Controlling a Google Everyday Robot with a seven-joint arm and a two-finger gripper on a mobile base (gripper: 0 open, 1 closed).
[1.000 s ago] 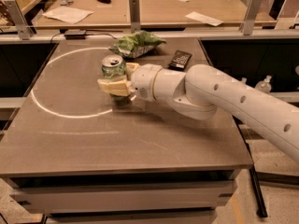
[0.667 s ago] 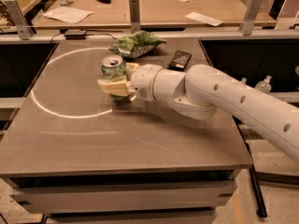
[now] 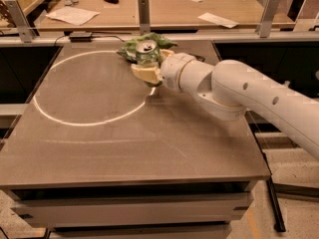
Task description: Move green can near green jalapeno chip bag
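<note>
Next, I let go of the green can on the table, up against the front edge of the green jalapeno chip bag (image 3: 157,73).
The green can (image 3: 146,52), light green with a silver top, is upright between the pale fingers (image 3: 143,74) of my gripper (image 3: 148,65), which is shut on it. The white arm (image 3: 239,96) reaches in from the right over the grey table (image 3: 124,148). The green jalapeno chip bag (image 3: 130,47), shiny and wrinkly, lies right behind the can at the table's far edge and is partly hidden by it; the can stands in front of and against the bag. I cannot tell whether the can rests on the table or is held just above it.
A pale ring line (image 3: 55,121) curves across the table's left half. A black adapter (image 3: 79,35) with a cable lies at the far edge. Behind is a wooden desk (image 3: 174,14) with papers and metal posts (image 3: 144,15). The floor drops off at the right.
My gripper has carried the green can right and toward the far edge, from the ring's middle up to the chip bag. The bag has not moved.
</note>
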